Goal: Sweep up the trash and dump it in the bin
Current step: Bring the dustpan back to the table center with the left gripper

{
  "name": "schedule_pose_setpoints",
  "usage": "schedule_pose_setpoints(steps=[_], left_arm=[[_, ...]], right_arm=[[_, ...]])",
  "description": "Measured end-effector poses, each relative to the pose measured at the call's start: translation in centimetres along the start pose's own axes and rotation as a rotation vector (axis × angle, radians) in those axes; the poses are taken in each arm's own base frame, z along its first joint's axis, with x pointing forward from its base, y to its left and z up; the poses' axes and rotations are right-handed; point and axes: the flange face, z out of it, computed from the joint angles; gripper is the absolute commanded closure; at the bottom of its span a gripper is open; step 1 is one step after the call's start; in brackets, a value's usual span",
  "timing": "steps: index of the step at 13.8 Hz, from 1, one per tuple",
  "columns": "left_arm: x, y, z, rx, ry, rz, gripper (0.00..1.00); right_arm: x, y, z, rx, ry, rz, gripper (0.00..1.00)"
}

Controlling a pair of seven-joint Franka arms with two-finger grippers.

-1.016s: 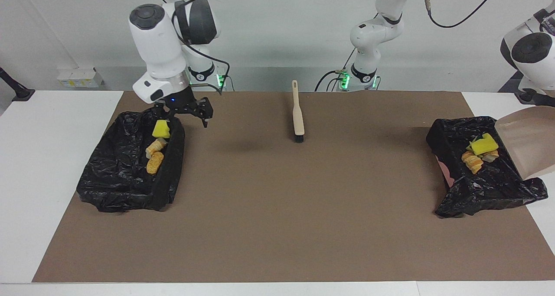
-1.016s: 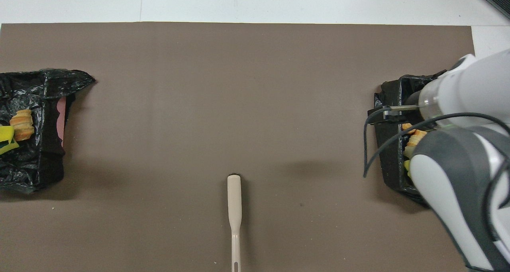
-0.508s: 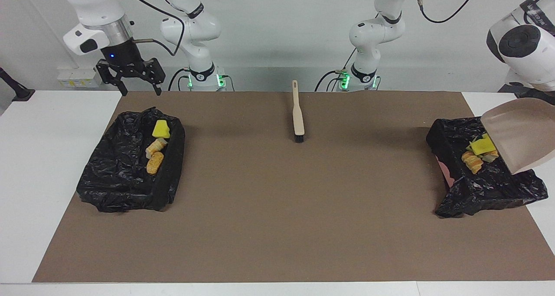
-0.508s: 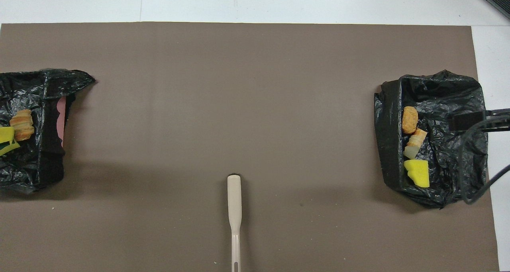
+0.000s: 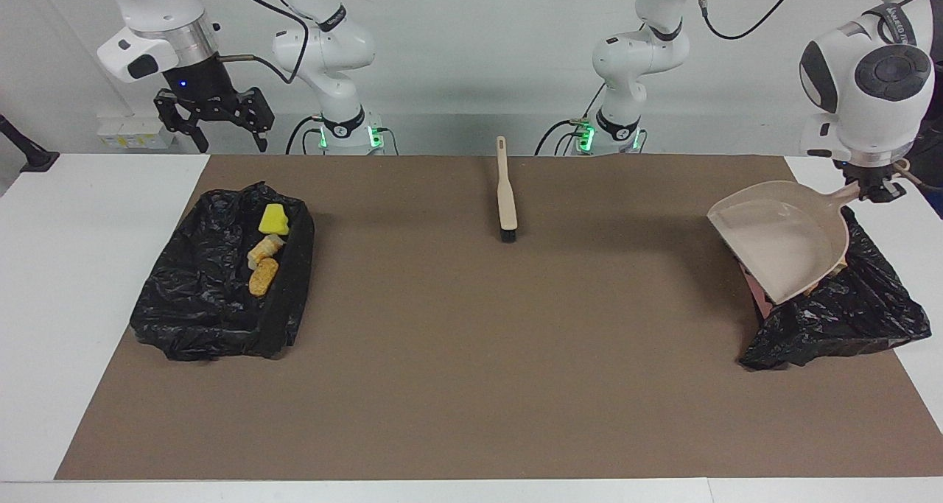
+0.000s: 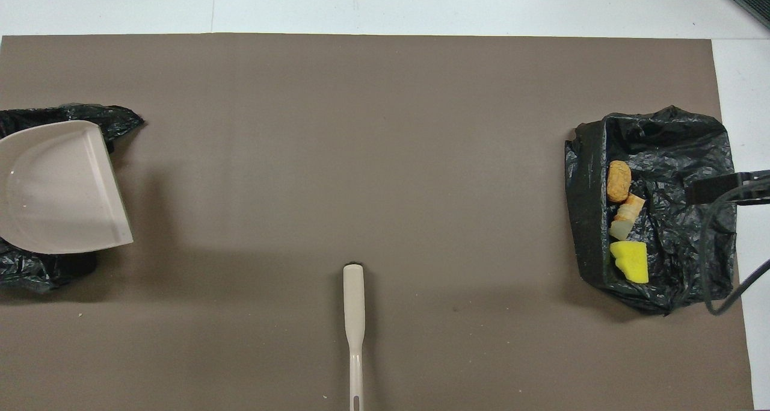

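My left gripper has the beige dustpan. It will let go of it on the brown mat (image 6: pixel 382 181) just past the brush's bristle end.
My left gripper (image 5: pixel 875 187) is shut on the handle of the beige dustpan (image 5: pixel 782 239), which hangs tilted and empty over the black-lined bin (image 5: pixel 847 315) at the left arm's end. From overhead the dustpan (image 6: pixel 60 188) covers that bin (image 6: pixel 36 268) and whatever trash lies in it. The other black-lined bin (image 5: pixel 210 304) sits at the right arm's end. It holds trash: a yellow sponge chunk (image 5: pixel 273 219) and orange-tan bits (image 5: pixel 263 275), also visible overhead (image 6: pixel 629 262). My right gripper (image 5: pixel 228 136) hangs open and empty, high over the table edge by that bin.
A beige brush (image 5: pixel 506 194) with dark bristles lies on the brown mat (image 5: pixel 471 356) near the robots, midway between the arms, its handle toward them. Overhead the brush (image 6: pixel 354 315) shows low in the middle. White table borders the mat at both ends.
The left arm swung the dustpan from steeply tipped beside its bin to over the bin, hiding the trash there. The right gripper rose from its bin's edge and now holds still.
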Motion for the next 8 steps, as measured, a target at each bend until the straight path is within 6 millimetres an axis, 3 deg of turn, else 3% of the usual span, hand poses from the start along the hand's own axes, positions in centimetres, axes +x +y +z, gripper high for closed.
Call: schedule_pose_setpoints(steps=[8], left_arm=[[17.4, 10.4, -6.8, -0.082, 0.205, -0.3, 1.0]], right_arm=[[-1.2, 0.2, -1.1, 0.002, -0.037, -0.024, 0.0]])
